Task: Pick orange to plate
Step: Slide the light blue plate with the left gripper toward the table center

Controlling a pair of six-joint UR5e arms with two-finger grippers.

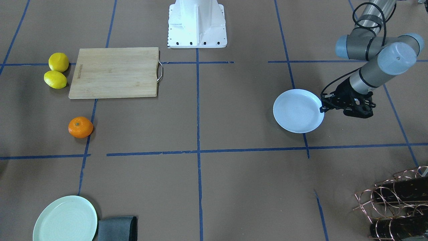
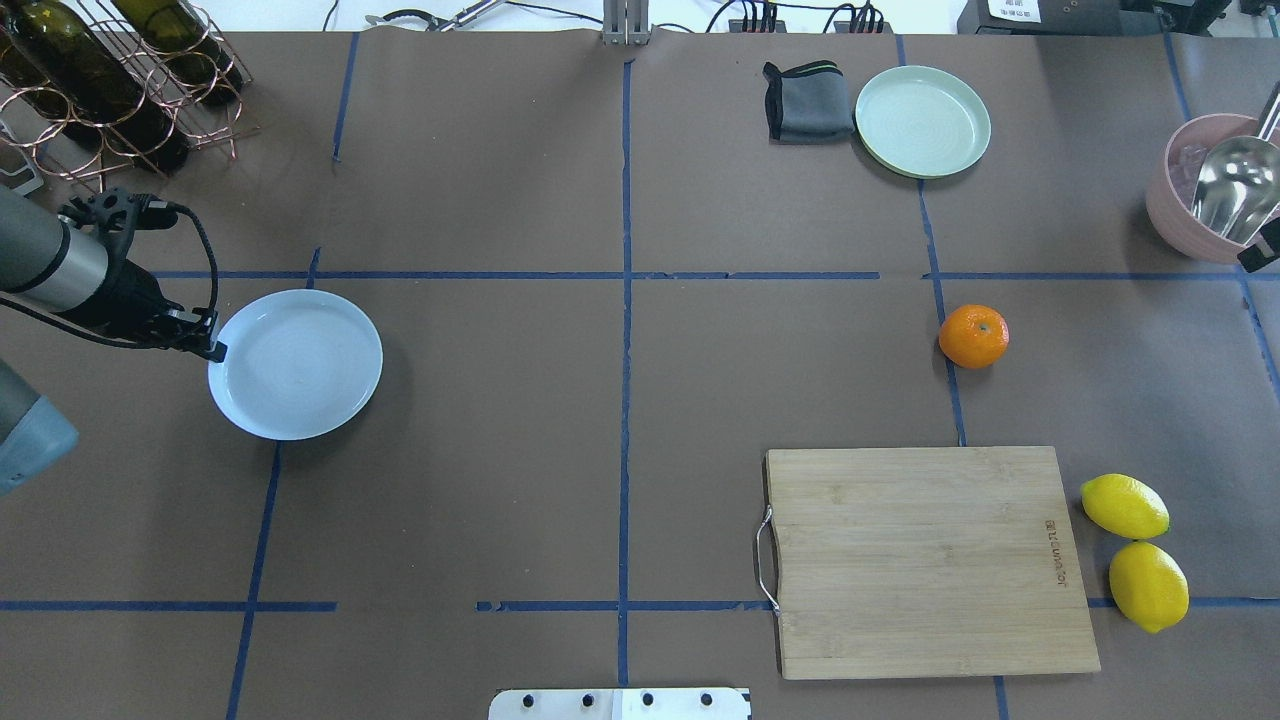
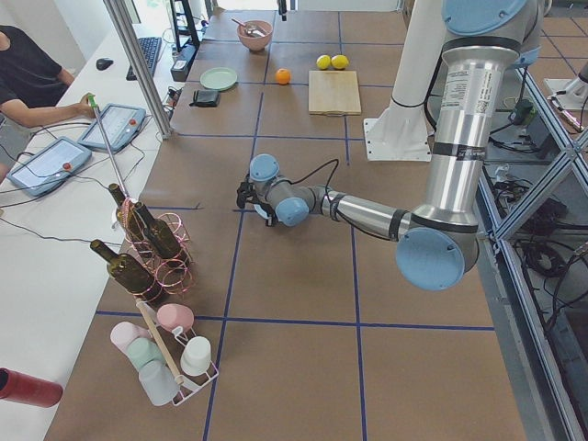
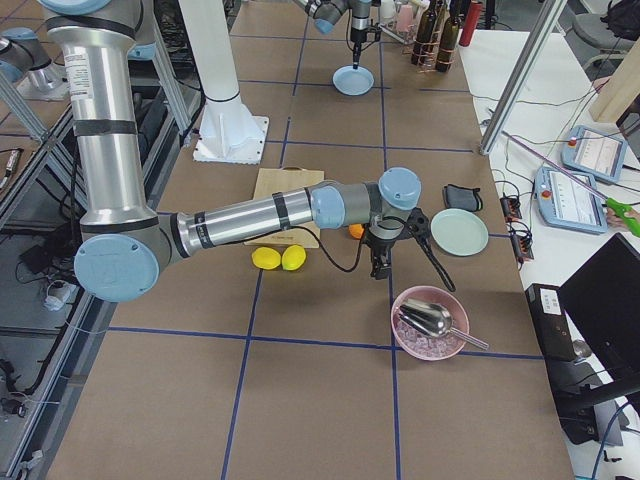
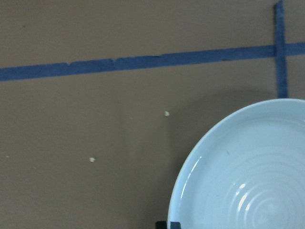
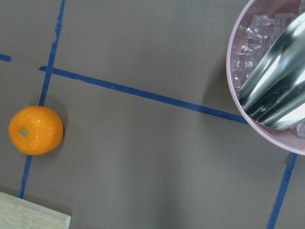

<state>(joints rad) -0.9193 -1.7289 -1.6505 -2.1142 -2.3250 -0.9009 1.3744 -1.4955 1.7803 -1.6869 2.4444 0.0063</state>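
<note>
The robot's left gripper will release the bluish-white plate on the middle blue tape line [image 1: 195,110] near the handle of the cutting board.
The orange [image 2: 973,336] lies alone on the brown table at the right, on a blue tape line; it also shows at the left of the right wrist view [image 6: 35,130] and in the front view [image 1: 80,127]. Far to the left lies the bluish-white plate [image 2: 295,365], flat and empty. My left gripper [image 2: 212,345] points down at the plate's outer rim [image 1: 322,103], its fingers narrow and shut on that rim. One black fingertip [image 5: 167,224] touches the plate [image 5: 248,176]. My right gripper [image 4: 380,268] hangs near the orange and the pink bowl; I cannot tell its state.
A wooden cutting board [image 2: 925,560] lies near the orange, with two lemons [image 2: 1125,507] beside it. At the back are a pale green plate [image 2: 922,121], a grey cloth [image 2: 805,100] and a pink bowl [image 2: 1180,220] holding ice and a scoop. A wine rack [image 2: 100,90] stands behind the left arm.
</note>
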